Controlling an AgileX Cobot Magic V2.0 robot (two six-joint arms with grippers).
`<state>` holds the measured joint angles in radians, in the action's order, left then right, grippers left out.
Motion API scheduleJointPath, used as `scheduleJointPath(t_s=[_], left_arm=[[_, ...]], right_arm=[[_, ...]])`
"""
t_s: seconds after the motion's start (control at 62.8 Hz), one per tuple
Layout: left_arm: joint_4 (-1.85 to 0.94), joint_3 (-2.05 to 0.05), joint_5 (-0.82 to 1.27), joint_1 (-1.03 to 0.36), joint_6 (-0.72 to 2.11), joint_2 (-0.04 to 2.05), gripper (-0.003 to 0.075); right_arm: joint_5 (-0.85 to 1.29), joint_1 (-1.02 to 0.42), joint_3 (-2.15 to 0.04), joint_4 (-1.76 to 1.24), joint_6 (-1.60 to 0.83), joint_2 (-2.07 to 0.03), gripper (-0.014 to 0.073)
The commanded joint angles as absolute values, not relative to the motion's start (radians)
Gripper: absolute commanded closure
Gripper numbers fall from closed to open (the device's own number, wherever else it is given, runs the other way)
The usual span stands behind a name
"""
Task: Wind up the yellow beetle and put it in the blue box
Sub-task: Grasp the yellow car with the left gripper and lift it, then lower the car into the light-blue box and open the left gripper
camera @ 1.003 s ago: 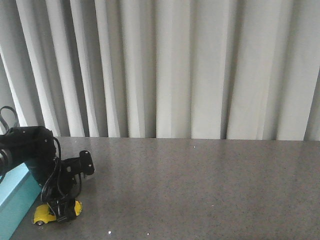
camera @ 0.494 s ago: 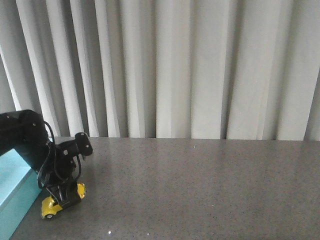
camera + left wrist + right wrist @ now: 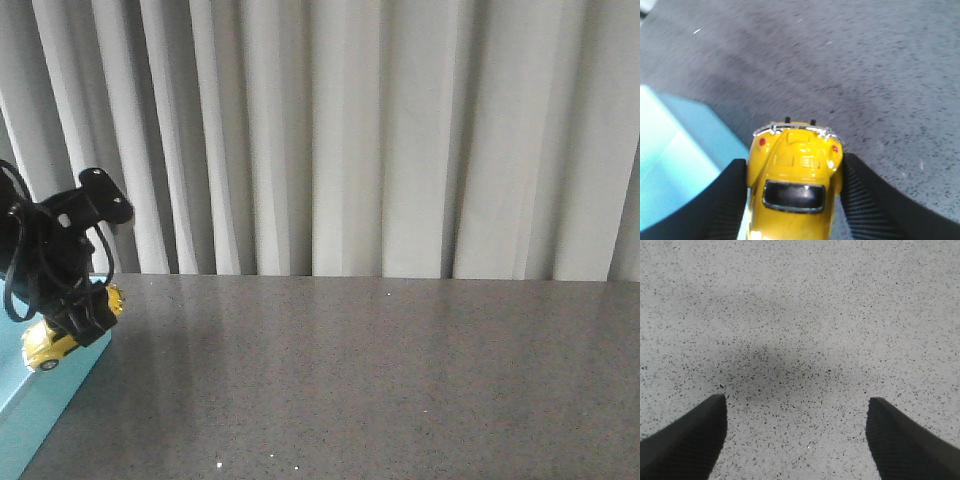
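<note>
Next, I let go of the yellow beetle with my left gripper on the blue box's bottom, near the box's side (image 3: 6, 391) facing the open table.
The yellow beetle (image 3: 55, 338) hangs in the air at the far left, over the right wall of the blue box (image 3: 40, 395). My left gripper (image 3: 82, 322) is shut on it, one finger on each flank. In the left wrist view the beetle (image 3: 796, 170) fills the space between my two black fingers (image 3: 867, 200), its rear bumper pointing away, with the blue box (image 3: 675, 150) below at one side. My right gripper (image 3: 796, 432) shows only in its own wrist view. It is open and empty over bare speckled table.
The grey speckled table (image 3: 380, 380) runs to a white pleated curtain (image 3: 350, 140) at the back. The box sits at the front left corner of the table and is cut off by the frame edge.
My left gripper has lifted the beetle off the table and carried it up and to the left, from beside the box to above the box's right wall.
</note>
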<state>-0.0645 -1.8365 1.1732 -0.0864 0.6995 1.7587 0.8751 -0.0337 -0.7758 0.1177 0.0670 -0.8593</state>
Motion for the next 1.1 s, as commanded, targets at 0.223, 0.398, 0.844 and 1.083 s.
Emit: scheduleJointPath(t_s=[0.223,0.398,0.844,1.083], left_arm=[[-0.006,-1.866,1.066,0.106,0.392,1.698,0.0492],[-0.006,-1.866,1.025,0.208,0.319,1.742,0.0492],[-0.07,-1.866,0.98,0.267,0.265,1.943,0.0492],[-0.066,-1.866,0.956,0.267,0.265,2.015,0.0476]], right_arm=[[0.827,-0.034,-0.802,0.13,0.068,-0.853,0.003],[0.828,-0.034,-0.802,0.13,0.068,-0.853,0.003],[0.827,-0.034,-0.802,0.13,0.068,-0.853,0.003],[0.827,-0.034,-0.802,0.13,0.068,-0.853,0.003]])
